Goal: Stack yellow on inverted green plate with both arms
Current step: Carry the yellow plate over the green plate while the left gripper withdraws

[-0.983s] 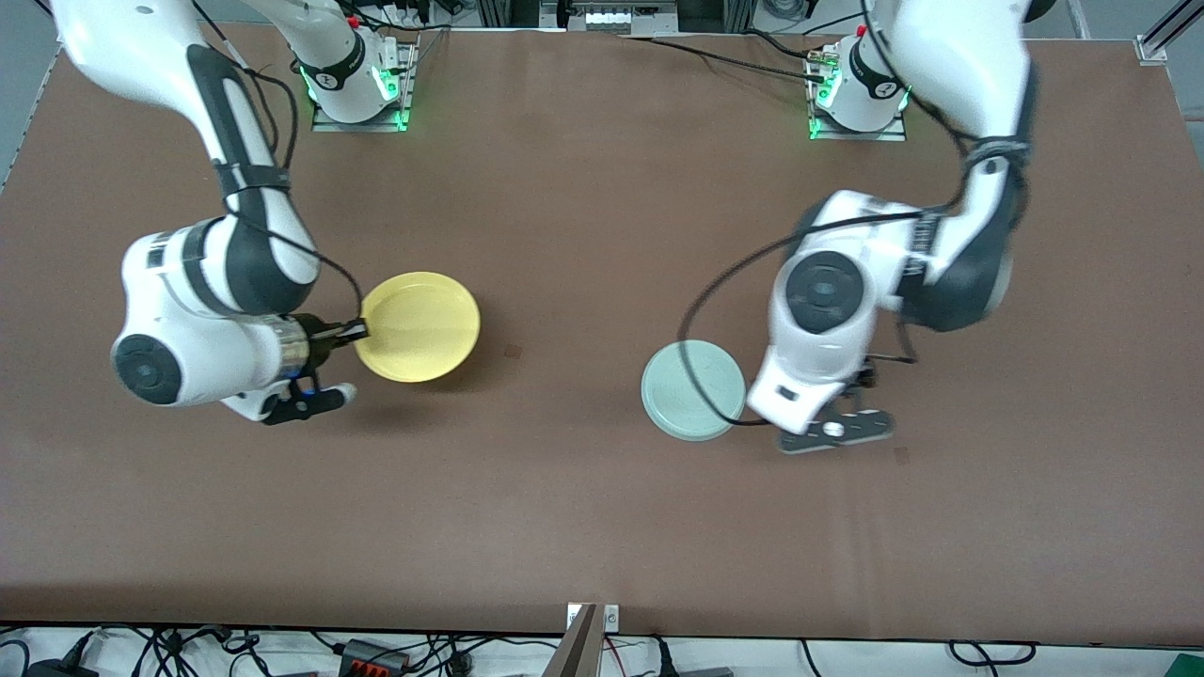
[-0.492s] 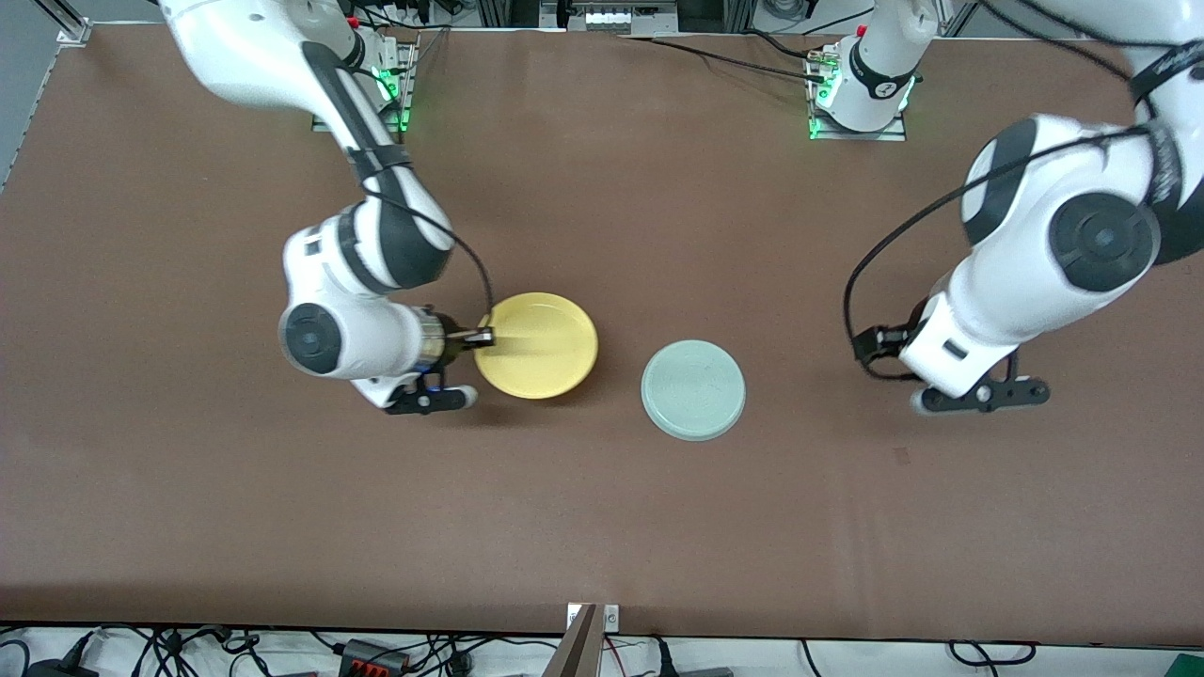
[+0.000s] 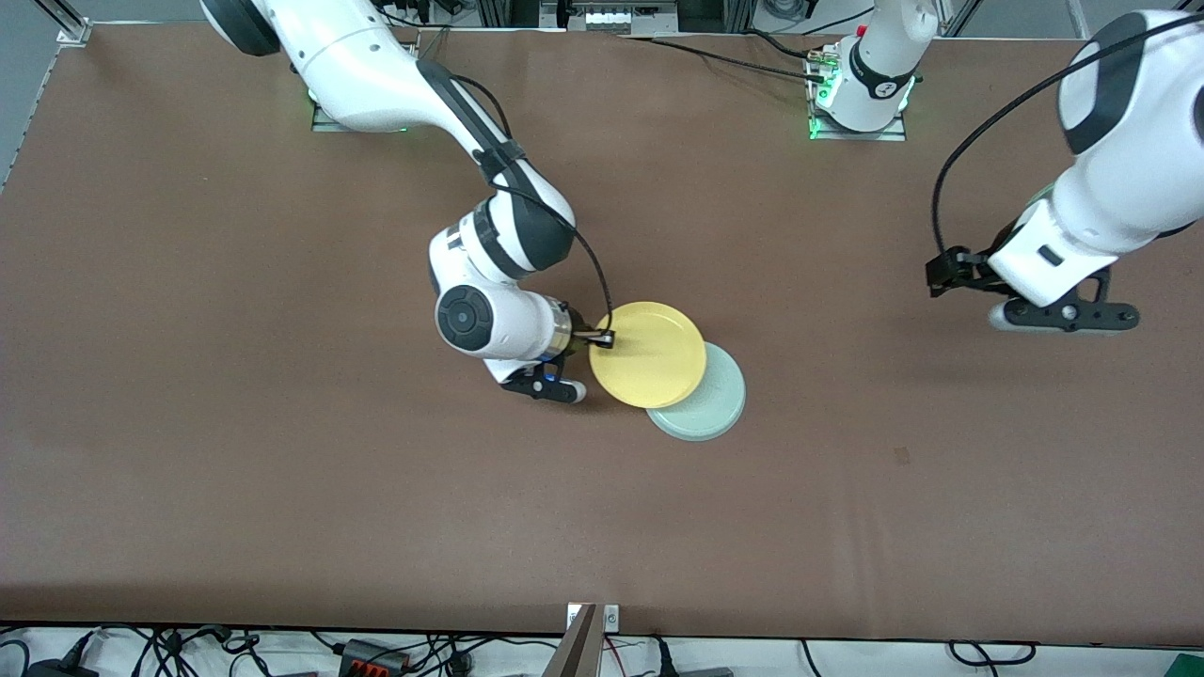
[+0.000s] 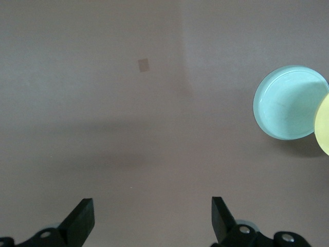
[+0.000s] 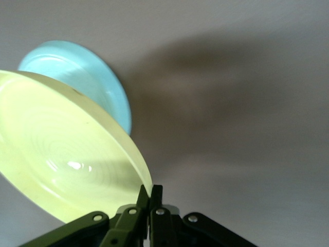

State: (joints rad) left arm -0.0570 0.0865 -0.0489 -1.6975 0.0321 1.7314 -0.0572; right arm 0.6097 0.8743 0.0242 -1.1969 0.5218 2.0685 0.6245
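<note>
Next, my right gripper releases the yellow plate onto the green plate's upturned bottom (image 3: 697, 376) (image 5: 79, 91), a little off its middle toward the arm bases.
My right gripper (image 3: 602, 338) is shut on the rim of the yellow plate (image 3: 649, 354) and holds it in the air, partly over the green plate (image 3: 710, 404). The green plate lies upside down on the table near the middle. In the right wrist view my right gripper (image 5: 150, 194) pinches the yellow plate's (image 5: 61, 154) rim, with the green plate (image 5: 87, 77) below it. My left gripper (image 3: 1058, 310) is up over the table toward the left arm's end, away from both plates. In the left wrist view its fingers (image 4: 82, 218) stand wide apart and empty, and the green plate (image 4: 288, 103) and a sliver of the yellow plate (image 4: 324, 126) show.
The brown table (image 3: 282, 489) holds nothing else but a small dark mark (image 3: 903, 456) toward the left arm's end. The arm bases (image 3: 856, 94) stand along the edge farthest from the front camera.
My right gripper has carried the yellow plate toward the left arm's end until it overlaps the green plate. My left gripper has drawn away from the green plate and upward.
</note>
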